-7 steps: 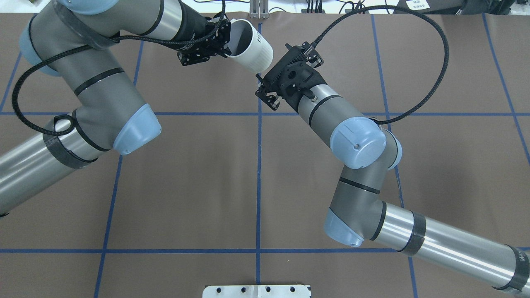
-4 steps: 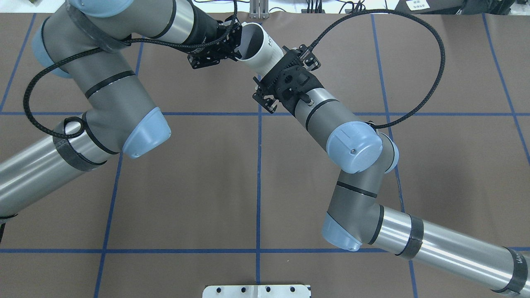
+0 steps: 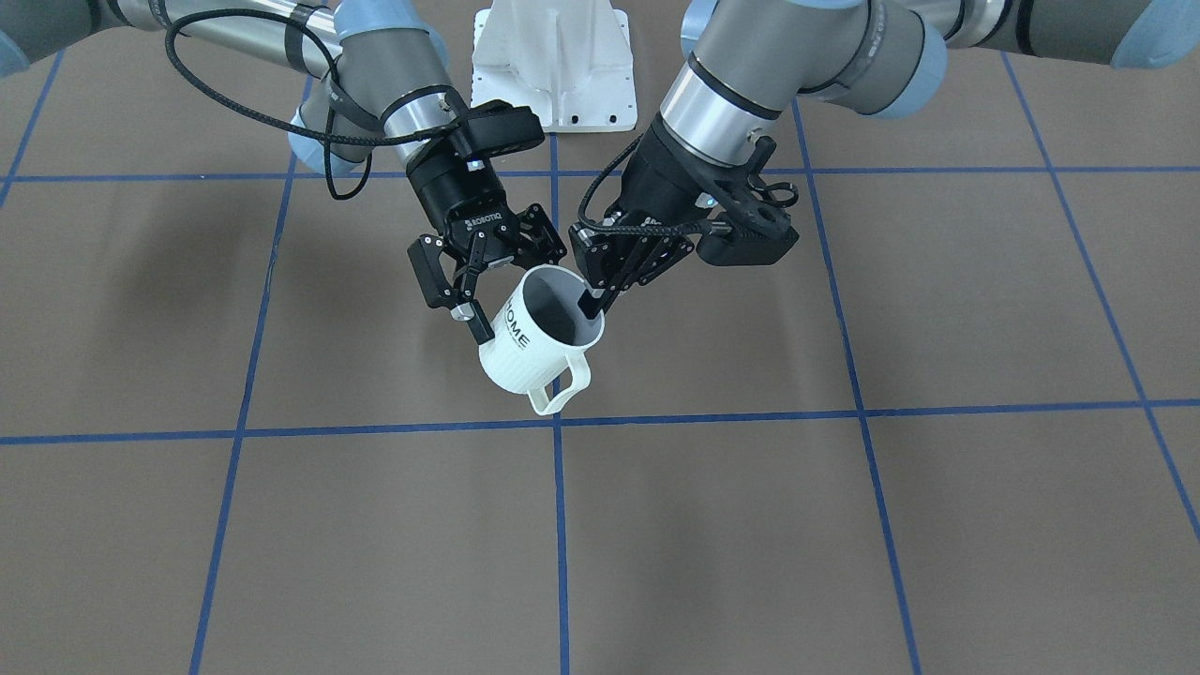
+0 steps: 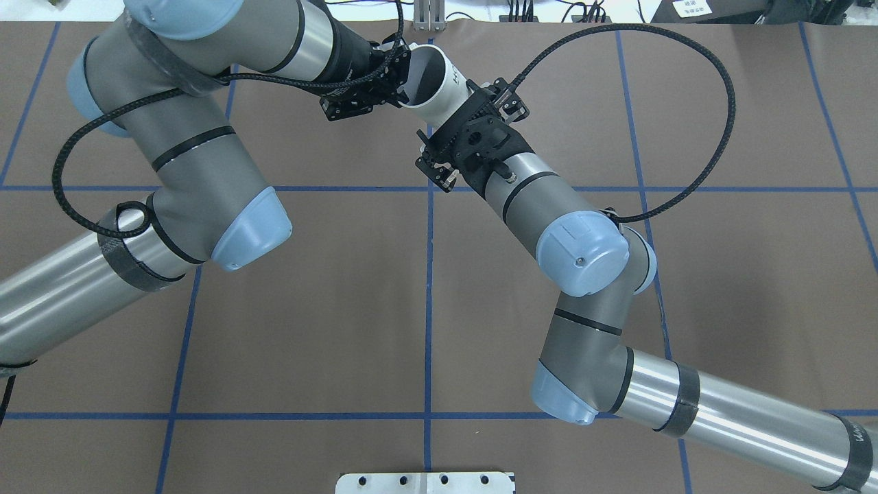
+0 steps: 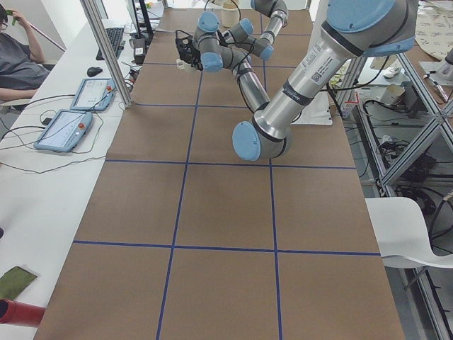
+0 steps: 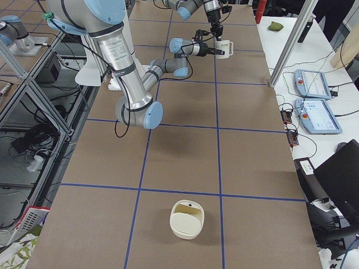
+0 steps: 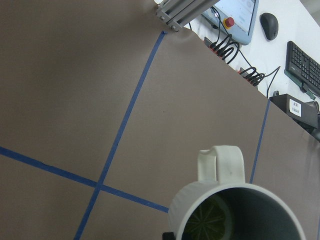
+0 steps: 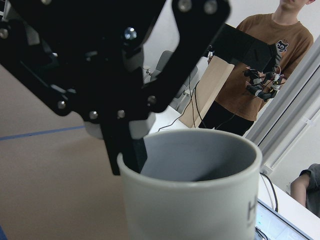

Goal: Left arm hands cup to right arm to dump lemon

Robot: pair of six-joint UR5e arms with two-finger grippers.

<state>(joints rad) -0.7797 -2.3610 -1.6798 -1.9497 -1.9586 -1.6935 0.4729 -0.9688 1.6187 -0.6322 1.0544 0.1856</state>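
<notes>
Next, I release the white cup from my left gripper between the fingertips of my right gripper (image 3: 513, 310), above the table.
The white ribbed cup (image 3: 516, 366) with "HOME" lettering hangs tilted above the table, handle down toward the front-facing camera. My left gripper (image 3: 592, 302) is shut on the cup's rim, one finger inside. In the overhead view it grips the rim (image 4: 403, 92) from the left. A lemon slice (image 7: 210, 222) lies in the cup's grey bottom. My right gripper (image 3: 504, 281) is open, with a jaw on either side of the cup's body. I cannot tell whether the jaws touch it. In the overhead view the right wrist bracket (image 4: 480, 130) hides them.
A cream container (image 6: 187, 219) stands on the table far toward the robot's right end. The white robot base (image 3: 553, 66) is behind the arms. An operator (image 8: 270, 65) stands beyond the table's far edge, near tablets (image 6: 311, 84).
The left arm has carried the cup rightward toward the right arm. The right gripper has moved up to it, so the cup's body now lies between its open jaws.
</notes>
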